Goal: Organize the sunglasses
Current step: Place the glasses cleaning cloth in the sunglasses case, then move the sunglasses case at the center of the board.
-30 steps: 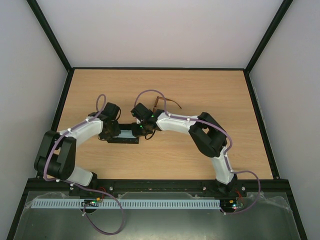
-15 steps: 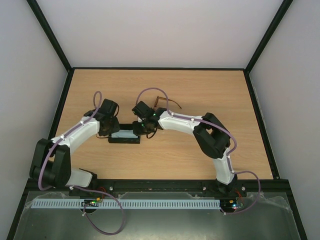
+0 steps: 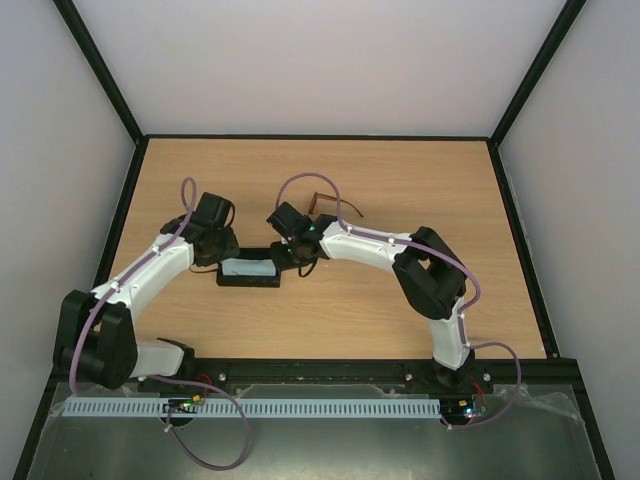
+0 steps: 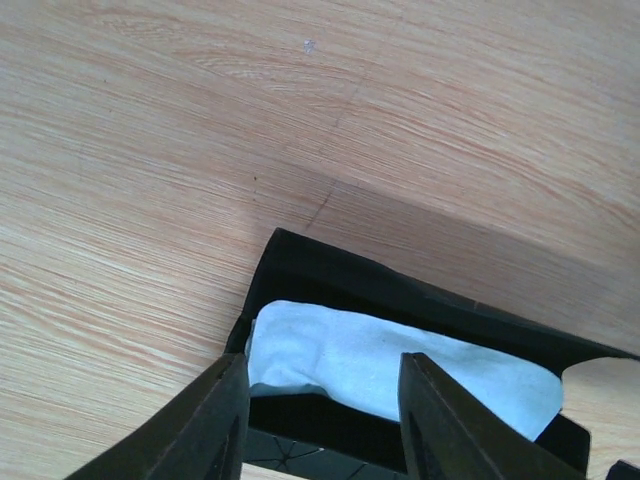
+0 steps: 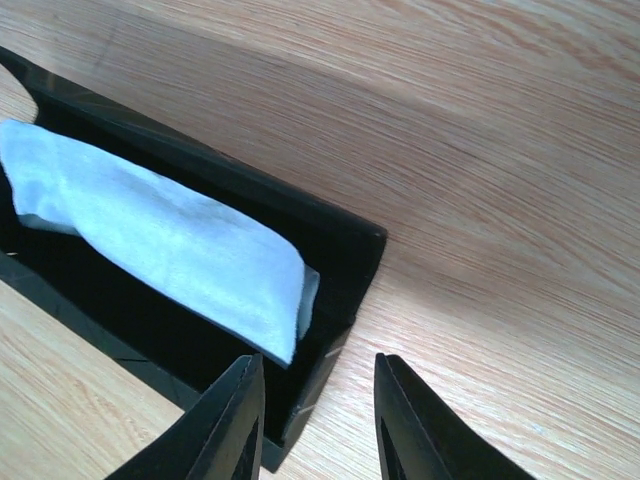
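The open case lies off to one side of the sunglasses, so the robot's right gripper will pinch its end [image 5: 338, 345] and drag the case to the middle of the table.
The black oblong case [image 3: 247, 279] lies open on the table with a light blue cloth [image 3: 248, 268] inside. My left gripper [image 3: 220, 256] is open over the case's left end; in the left wrist view its fingers [image 4: 222, 420] stand either side of that end, the right one over the cloth [image 4: 380, 360] in the case [image 4: 400, 295]. My right gripper [image 3: 292, 256] is open at the case's right end, straddling its end wall [image 5: 345, 300], beside the cloth [image 5: 170, 250]. The sunglasses [image 3: 341, 205], with a thin brown frame, lie behind the right wrist, partly hidden by it.
The wooden table [image 3: 420, 190] is bounded by a black frame and pale walls. The right arm's elbow [image 3: 430, 275] hangs over the right middle of the table. A purple cable [image 3: 290, 185] loops over the right wrist.
My left arm has swung back and left, and its gripper has drawn along the case towards its left end, so the cloth shows more. The right gripper has shifted slightly up.
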